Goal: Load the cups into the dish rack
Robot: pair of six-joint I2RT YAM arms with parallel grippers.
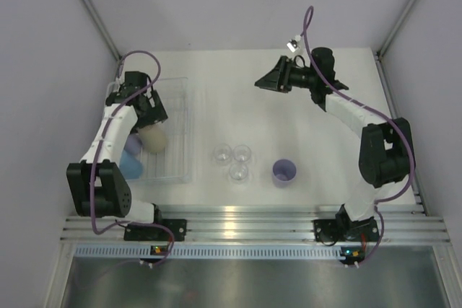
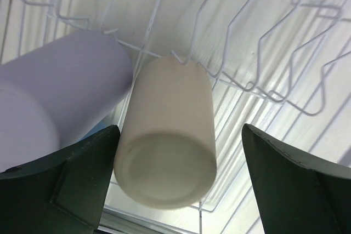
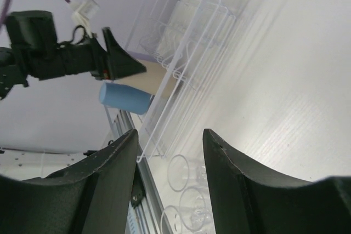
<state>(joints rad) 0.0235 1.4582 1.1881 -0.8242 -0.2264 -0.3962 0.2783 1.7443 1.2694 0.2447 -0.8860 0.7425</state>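
I should close my right gripper on the rim of the lavender cup (image 1: 294,167) that stands on the table, on the side of it away from the clear cups.
The dish rack (image 1: 189,129) stands at the left of the table. A beige cup (image 1: 153,138) lies in it on the wires, beside a lavender cup (image 2: 60,86) and a blue cup (image 1: 132,165). My left gripper (image 2: 181,152) is open around the beige cup (image 2: 167,135), with a gap on the right side. Three clear cups (image 1: 234,160) and a second lavender cup (image 1: 284,172) stand on the table. My right gripper (image 1: 263,81) hovers open and empty, high over the far middle of the table. In the right wrist view it (image 3: 171,135) looks toward the rack (image 3: 189,31).
White walls close in the table on both sides. A metal rail (image 1: 238,225) runs along the near edge by the arm bases. The left arm (image 3: 71,58) shows above the rack in the right wrist view.
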